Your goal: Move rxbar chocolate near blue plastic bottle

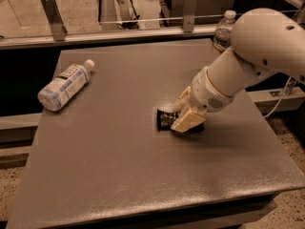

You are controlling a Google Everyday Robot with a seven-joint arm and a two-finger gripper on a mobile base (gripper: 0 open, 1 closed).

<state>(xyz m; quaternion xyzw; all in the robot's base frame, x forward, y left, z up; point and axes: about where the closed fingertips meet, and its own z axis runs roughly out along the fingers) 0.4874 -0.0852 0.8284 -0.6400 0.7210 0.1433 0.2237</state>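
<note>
Next, my gripper lets go of the rxbar chocolate on the grey table (101, 96), close against the inner side of the blue plastic bottle.
The rxbar chocolate (166, 119), a small flat black wrapper with white print, lies on the grey table (119, 166) just right of its middle. My gripper (184, 111) is down on the bar's right end. Its cream fingers (188, 120) stand on either side of the bar and are shut on it, hiding that end. The blue plastic bottle (63, 85), pale with a white label and white cap, lies on its side near the table's left edge, well to the left of the bar and the gripper.
A clear water bottle (223, 31) stands at the table's far right corner, behind my white arm (248, 63). A metal rail with posts (52, 18) runs behind the table. A cable (281, 97) hangs off the right side.
</note>
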